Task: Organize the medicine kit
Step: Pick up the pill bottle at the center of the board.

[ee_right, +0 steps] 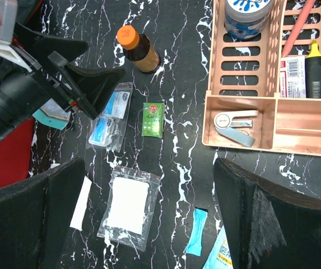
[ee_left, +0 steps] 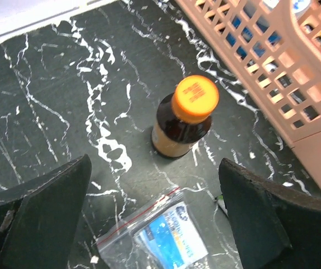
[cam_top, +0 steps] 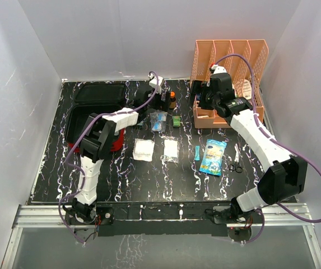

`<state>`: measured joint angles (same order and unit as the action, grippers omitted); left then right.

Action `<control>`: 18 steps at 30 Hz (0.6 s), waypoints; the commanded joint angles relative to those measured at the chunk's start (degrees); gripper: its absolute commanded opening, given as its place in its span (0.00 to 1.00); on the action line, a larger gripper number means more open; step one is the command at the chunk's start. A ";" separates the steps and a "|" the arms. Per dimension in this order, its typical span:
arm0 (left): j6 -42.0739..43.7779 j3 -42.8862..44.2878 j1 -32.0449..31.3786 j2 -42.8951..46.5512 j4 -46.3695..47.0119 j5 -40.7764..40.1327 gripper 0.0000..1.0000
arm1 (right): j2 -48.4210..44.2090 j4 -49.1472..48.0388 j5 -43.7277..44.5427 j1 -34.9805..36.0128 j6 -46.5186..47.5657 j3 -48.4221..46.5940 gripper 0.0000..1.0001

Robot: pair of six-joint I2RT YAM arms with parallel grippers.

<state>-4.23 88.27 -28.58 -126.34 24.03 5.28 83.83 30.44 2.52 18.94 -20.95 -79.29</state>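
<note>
I need to move my left gripper to the brown bottle with the orange cap next and close it on the bottle's body (cam_top: 172, 104) (ee_left: 175, 139) below that cap.
The medicine kit (cam_top: 116, 143) lies open at the table's left, a red case with black lining, partly under my left arm; its red edge (ee_right: 9, 159) also shows in the right wrist view. My left gripper (cam_top: 163, 103) (ee_left: 154, 213) hangs open just short of a brown bottle with an orange cap (ee_left: 184, 117) (cam_top: 172, 100), above a zip bag of blue wipes (ee_left: 163, 235) (cam_top: 158, 120). Nothing sits between its fingers. My right gripper (cam_top: 198, 103) (ee_right: 149, 218) is open and empty, high above a bagged gauze pad (ee_right: 128, 206), beside the rack.
An orange-pink file rack (cam_top: 230, 61) (ee_right: 261, 126) stands at the back right with small items inside. On the table lie a green sachet (cam_top: 176, 121), two gauze bags (cam_top: 144, 149), a blue sachet (cam_top: 196, 152), a blue pack (cam_top: 213, 157) and scissors (cam_top: 236, 163).
</note>
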 commanded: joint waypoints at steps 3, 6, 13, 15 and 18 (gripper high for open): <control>-1.29 2.54 -1.04 0.34 5.49 3.39 0.99 | -0.50 -0.18 1.67 -0.45 -0.41 -0.37 0.98; -1.18 1.52 -1.11 0.06 6.11 4.69 0.99 | 0.27 0.10 1.84 -0.39 -0.18 -0.81 0.99; 0.07 2.83 -2.09 -3.48 9.54 5.72 0.99 | 1.82 0.05 0.53 -0.48 -0.45 -1.63 0.98; 0.49 4.70 -2.53 -5.05 10.40 5.40 0.99 | 2.02 -0.32 -0.17 -0.44 -0.71 -1.66 0.98; 0.73 7.58 -3.03 -7.89 11.65 4.47 0.99 | 2.27 -0.53 -0.44 -0.48 -0.79 -1.78 0.98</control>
<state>-4.67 91.31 -30.39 -132.16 31.70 9.54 85.97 31.97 2.74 18.63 -21.21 -79.29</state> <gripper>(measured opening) 0.985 0.983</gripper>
